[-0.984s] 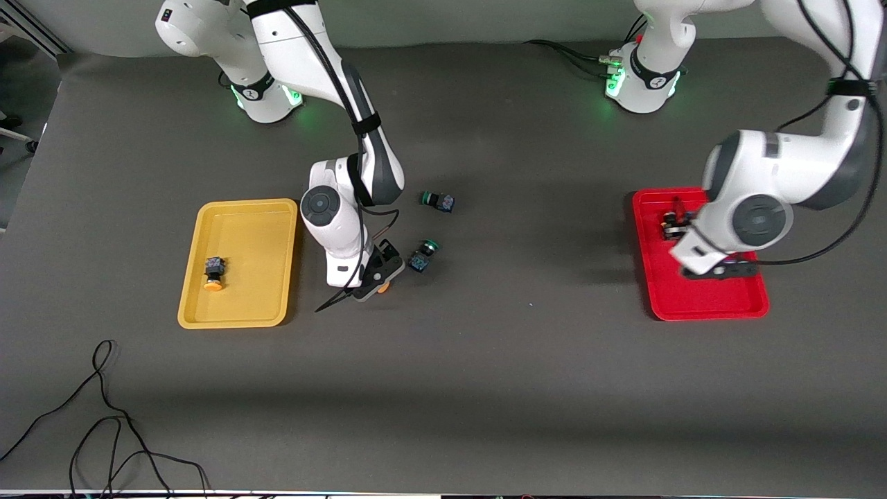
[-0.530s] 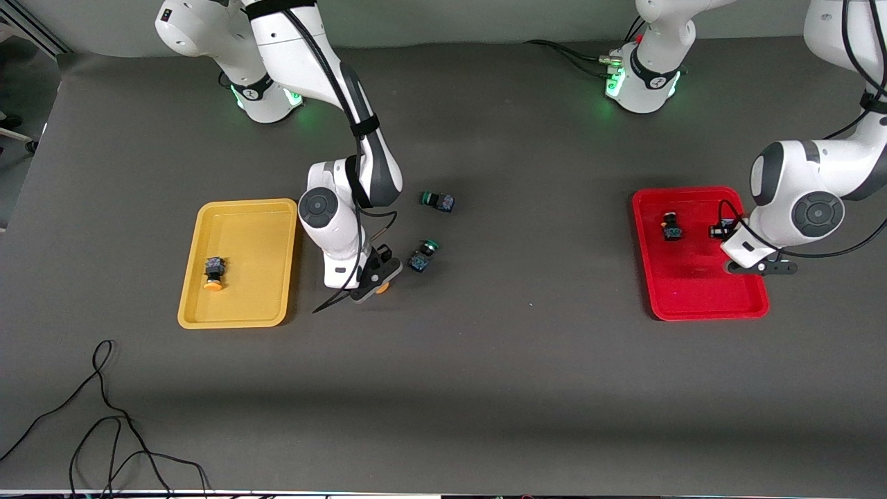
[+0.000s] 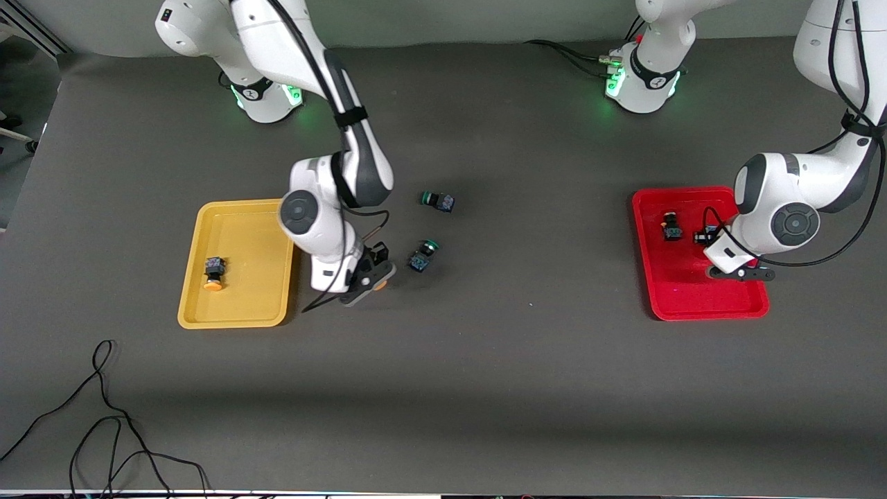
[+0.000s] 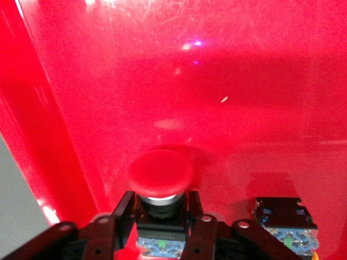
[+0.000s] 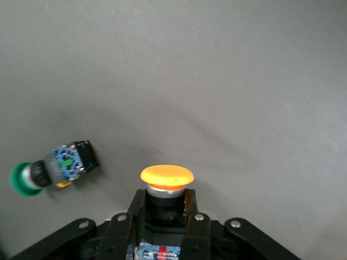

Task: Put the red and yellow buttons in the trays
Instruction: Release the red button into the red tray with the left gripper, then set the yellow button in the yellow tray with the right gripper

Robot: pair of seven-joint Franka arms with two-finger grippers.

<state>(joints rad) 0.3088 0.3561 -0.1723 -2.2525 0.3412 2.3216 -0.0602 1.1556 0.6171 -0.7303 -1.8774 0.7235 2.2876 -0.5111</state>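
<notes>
Next, I set my right gripper's yellow button between the other one and the yellow tray's rim (image 3: 262, 267) nearest the green buttons.
My right gripper (image 3: 373, 278) is shut on a yellow button (image 5: 166, 177) and holds it just above the bare table, between the yellow tray (image 3: 251, 305) and a green button. A second yellow button (image 3: 213, 272) lies in the yellow tray. My left gripper (image 3: 715, 242) is low over the red tray (image 3: 693, 301), shut on a red button (image 4: 160, 173), which also shows in the front view (image 3: 705, 236). A second red button (image 3: 671, 226) lies in the red tray; its bluish base shows in the left wrist view (image 4: 284, 219).
Two green-capped buttons lie on the table near the middle, one (image 3: 438, 201) nearer the robot bases and one (image 3: 421, 255) beside my right gripper, also in the right wrist view (image 5: 51, 169). A black cable (image 3: 104, 416) lies near the front edge at the right arm's end.
My right gripper has shifted slightly toward the yellow tray with the yellow button. My left arm swung toward its end of the table, and came down, staying over the red tray.
</notes>
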